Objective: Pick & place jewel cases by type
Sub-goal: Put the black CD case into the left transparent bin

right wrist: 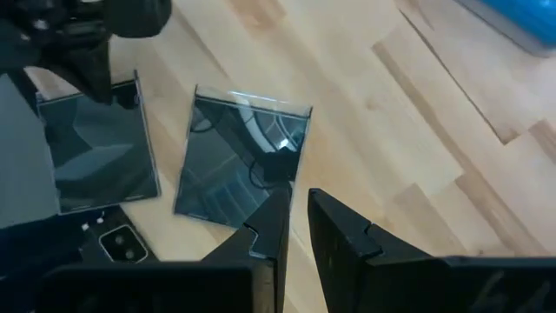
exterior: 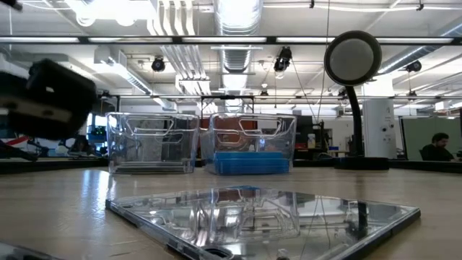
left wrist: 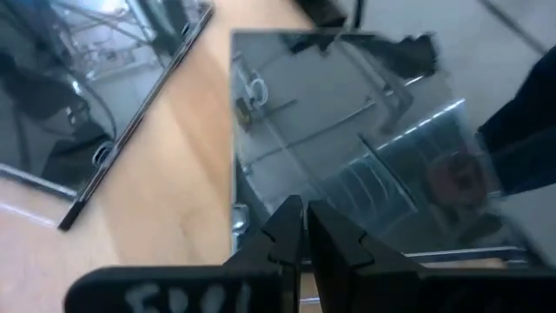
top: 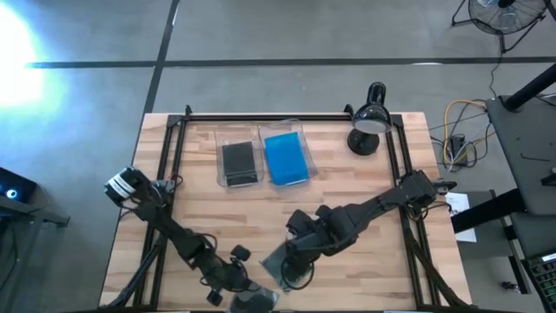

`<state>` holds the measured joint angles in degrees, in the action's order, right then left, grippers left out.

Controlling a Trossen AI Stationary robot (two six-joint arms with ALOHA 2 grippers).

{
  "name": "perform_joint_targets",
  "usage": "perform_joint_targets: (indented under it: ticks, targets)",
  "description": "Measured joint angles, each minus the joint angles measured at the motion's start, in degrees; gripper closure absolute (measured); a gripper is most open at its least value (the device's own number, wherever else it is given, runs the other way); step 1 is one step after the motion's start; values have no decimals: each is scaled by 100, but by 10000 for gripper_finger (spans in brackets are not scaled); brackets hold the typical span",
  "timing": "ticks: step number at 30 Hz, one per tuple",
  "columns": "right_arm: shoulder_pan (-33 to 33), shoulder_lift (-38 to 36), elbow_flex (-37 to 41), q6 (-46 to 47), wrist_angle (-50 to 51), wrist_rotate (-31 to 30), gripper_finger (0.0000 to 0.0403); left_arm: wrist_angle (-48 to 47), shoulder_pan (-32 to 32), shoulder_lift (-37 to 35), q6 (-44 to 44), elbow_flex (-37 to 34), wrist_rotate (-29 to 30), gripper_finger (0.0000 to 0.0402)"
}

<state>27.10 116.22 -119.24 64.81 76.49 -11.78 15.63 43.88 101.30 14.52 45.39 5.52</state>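
The robot's left gripper needs to slide the front smoky case onto the bare wood (top: pixel 226 223) in front of the tray of dark cases.
Two smoky grey jewel cases lie flat on the wood near the table's front edge. One (top: pixel 276 261) (right wrist: pixel 239 161) (exterior: pixel 267 213) is under my right gripper (right wrist: pixel 295 209), which hangs above it pointing steeply down. That gripper's fingers are all but shut, with only a narrow slit and nothing in it. The other case (top: pixel 252 300) (left wrist: pixel 347 148) lies at the very front edge. My left gripper (left wrist: pixel 304 222) (top: pixel 233 276) is shut and slants down over it. At the back, one clear tray (top: pixel 239 161) holds dark cases and the other (top: pixel 287 159) holds blue ones. My left gripper's shut fingertips (left wrist: pixel 291 217) stand over one edge of the front smoky case (left wrist: pixel 261 209), slanting down from the table's left. I cannot tell whether they touch it. The case lies flat on the table.
A black desk lamp (top: pixel 369 117) stands at the back right corner. A black frame rail (top: pixel 287 116) runs along the table's far edge, with struts down both sides. Bare wood lies between the trays and the two loose cases.
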Motion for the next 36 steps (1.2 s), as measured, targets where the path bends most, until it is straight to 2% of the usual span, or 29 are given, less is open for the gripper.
perform_joint_targets:
  ticks: [8,12,16,19,22,26,31,36]
  targets:
    - [149,0,114,232,-17,4,360,37,-153,283,11,34,232,399]
    - [166,0,116,234,-14,3,360,-563,-237,160,40,-7,795,399]
    - [166,0,116,338,1,-22,360,-2075,-356,-151,631,-4,1714,399]
    - [161,0,118,629,94,-150,360,-3605,-411,-568,1824,87,2096,399]
    - [161,0,118,1152,252,-378,360,-5105,-408,-1080,2842,187,2172,399]
    - [161,2,133,1459,-60,-333,360,-5771,-306,-2006,3671,421,2300,399]
    - [158,43,370,1519,-739,-215,360,-5326,-145,-2968,4213,478,2392,399]
    - [133,12,1008,2005,-403,196,360,-3754,-105,-3225,4078,366,2376,399]
